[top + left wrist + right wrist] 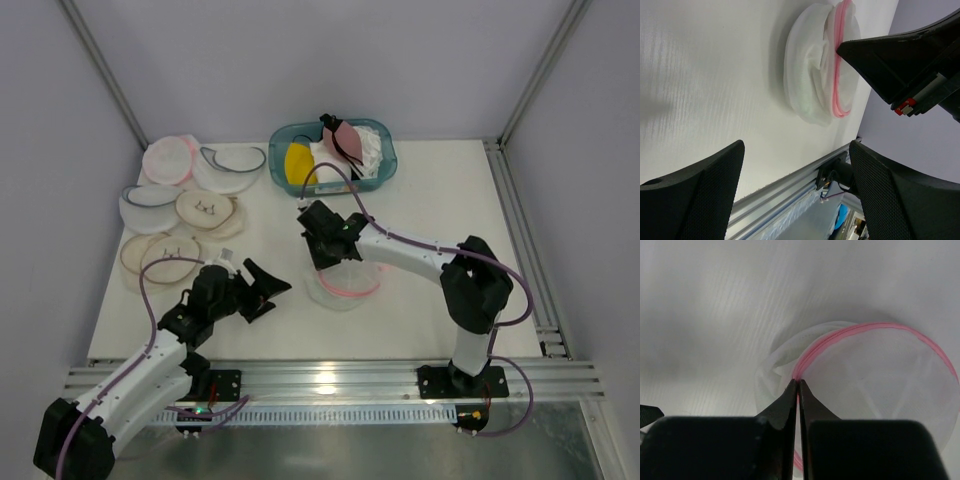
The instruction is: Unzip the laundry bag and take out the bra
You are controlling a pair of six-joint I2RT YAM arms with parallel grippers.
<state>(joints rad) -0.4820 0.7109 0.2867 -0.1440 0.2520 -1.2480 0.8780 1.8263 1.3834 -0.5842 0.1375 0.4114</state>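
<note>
My left gripper needs to next close on the laundry bag's white mesh side [317, 284] [826, 89], below the pink zipper rim that my right gripper is pinching.
The laundry bag [347, 288], a round white mesh pouch with a pink zipper rim, lies on the white table in front of the arms. My right gripper [325, 264] reaches down onto its left edge. In the right wrist view the right gripper [798, 383] is shut, its two tips pinching the pink rim of the laundry bag [880, 385]. My left gripper [268, 293] hangs open a short way to the left of the pouch, holding nothing. Its view shows the laundry bag [810, 75] ahead, beyond the left gripper [796, 150]. No bra shows in the pouch; the milky mesh looks empty.
A blue basket [280, 140] at the back holds a yellow bra [298, 161] and a mauve bra [345, 138]. Several other round pouches [185, 205] lie at the back left. An aluminium rail [330, 380] runs along the near edge.
</note>
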